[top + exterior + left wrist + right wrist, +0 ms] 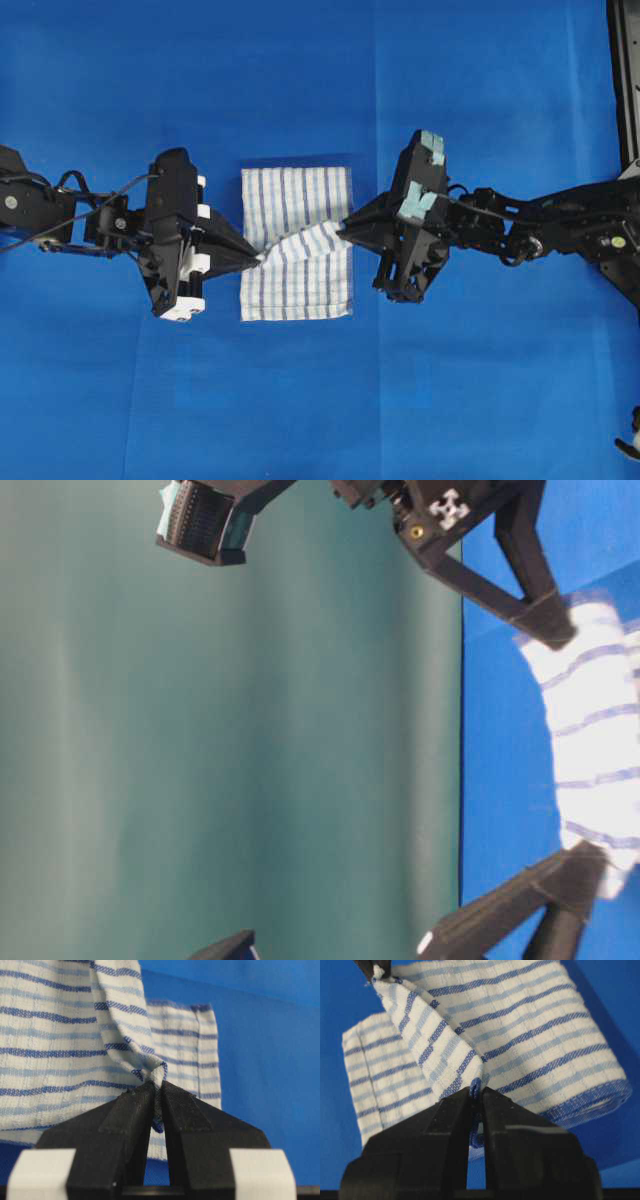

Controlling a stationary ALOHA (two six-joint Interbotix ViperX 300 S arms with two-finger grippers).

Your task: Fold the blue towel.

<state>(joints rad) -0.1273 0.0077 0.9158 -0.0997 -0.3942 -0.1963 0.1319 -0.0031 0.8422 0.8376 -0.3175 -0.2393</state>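
My right gripper is to let go of the blue-striped white towel's raised edge on the flat layer's lower corner point(347, 302) point(377, 1124), next to the plain sheet.
The towel point(296, 205), white with thin blue stripes, lies partly folded in the middle of the blue sheet. My left gripper point(258, 260) is shut on the towel's left edge point(157, 1076). My right gripper point(342, 232) is shut on the opposite edge point(475, 1086). Between the two grips a lifted band of cloth point(305, 243) runs across the towel, raised above the flat layers. In the table-level view the towel point(595, 695) hangs stretched between both sets of black fingertips. The flat cloth's corners below the raised band are visible in the overhead view.
The large plain blue sheet point(480, 400) covers the table on all sides of the towel. A dark frame point(625, 80) stands at the far right edge. A teal wall point(230, 740) fills most of the table-level view.
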